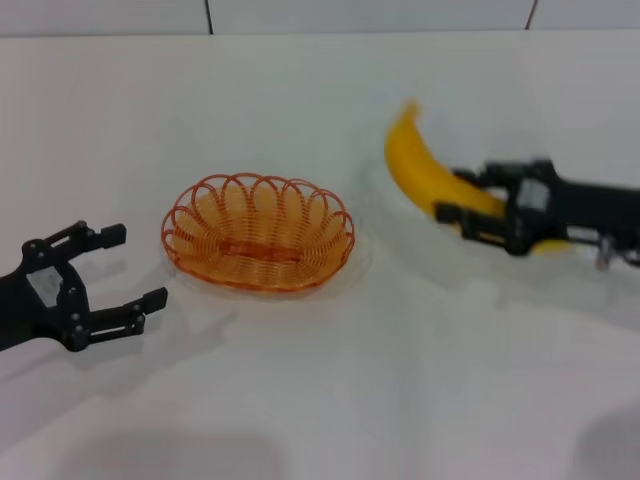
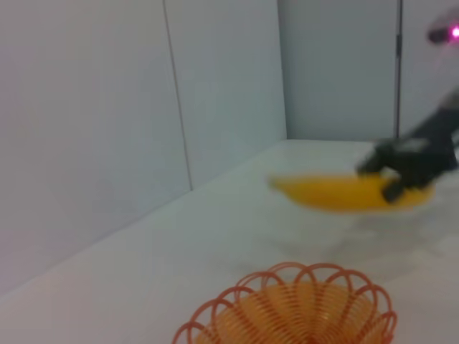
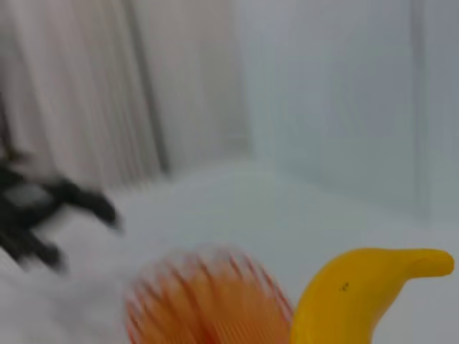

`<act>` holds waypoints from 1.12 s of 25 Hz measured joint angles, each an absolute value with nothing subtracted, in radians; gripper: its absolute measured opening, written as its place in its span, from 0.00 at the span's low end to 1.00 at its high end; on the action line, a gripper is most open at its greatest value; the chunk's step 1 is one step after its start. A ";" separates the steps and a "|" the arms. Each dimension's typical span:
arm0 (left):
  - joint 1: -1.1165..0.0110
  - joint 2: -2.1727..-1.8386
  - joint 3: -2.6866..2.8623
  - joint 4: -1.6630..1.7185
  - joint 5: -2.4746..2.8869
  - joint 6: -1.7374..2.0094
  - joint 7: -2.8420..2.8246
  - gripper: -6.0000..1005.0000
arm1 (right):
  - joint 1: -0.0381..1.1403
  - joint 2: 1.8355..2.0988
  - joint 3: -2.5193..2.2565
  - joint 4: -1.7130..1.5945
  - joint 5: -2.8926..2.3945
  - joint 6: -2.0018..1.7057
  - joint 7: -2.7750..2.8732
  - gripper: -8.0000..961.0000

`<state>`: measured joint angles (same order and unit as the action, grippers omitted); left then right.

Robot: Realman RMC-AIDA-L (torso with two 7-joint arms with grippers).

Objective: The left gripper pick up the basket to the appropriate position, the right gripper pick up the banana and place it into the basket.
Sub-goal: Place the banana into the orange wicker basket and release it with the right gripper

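My right gripper is going to release the yellow banana across the dark red strip inside the orange wicker basket [image 1: 268, 250] [image 3: 209, 328].
The orange wicker basket [image 1: 258, 232] sits on the white table, left of centre. It also shows in the left wrist view [image 2: 290, 309] and, blurred, in the right wrist view [image 3: 208, 297]. My left gripper [image 1: 118, 268] is open and empty, just left of the basket and apart from it. My right gripper [image 1: 462, 197] is shut on the yellow banana [image 1: 425, 168], holding it off the table to the right of the basket. The banana also shows in the left wrist view [image 2: 337, 192] and in the right wrist view [image 3: 358, 294].
The white table [image 1: 330, 380] stretches in front of the basket. A pale wall [image 1: 300, 15] runs along the table's far edge.
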<state>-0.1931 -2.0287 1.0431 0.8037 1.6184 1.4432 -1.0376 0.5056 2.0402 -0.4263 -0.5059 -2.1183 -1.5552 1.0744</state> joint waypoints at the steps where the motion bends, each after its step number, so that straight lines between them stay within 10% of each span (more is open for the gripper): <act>1: -0.194 -2.028 1.043 0.802 1.624 1.444 -1.052 0.90 | 0.525 2.041 -0.434 -0.505 -2.097 -1.592 1.048 0.51; 13: -0.343 -2.022 1.044 0.701 1.735 1.448 -1.179 0.90 | 0.826 2.049 -0.745 -0.354 -2.067 -1.522 0.944 0.53; 28: -0.383 -1.980 1.040 0.698 1.838 1.549 -1.420 0.90 | 0.845 2.056 -0.779 -0.315 -2.029 -1.426 0.917 0.55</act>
<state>-0.3829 -1.9803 1.0403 0.6977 1.8379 1.5485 -1.4203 0.8446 2.0561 -0.7787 -0.3150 -2.0294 -1.4263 0.9167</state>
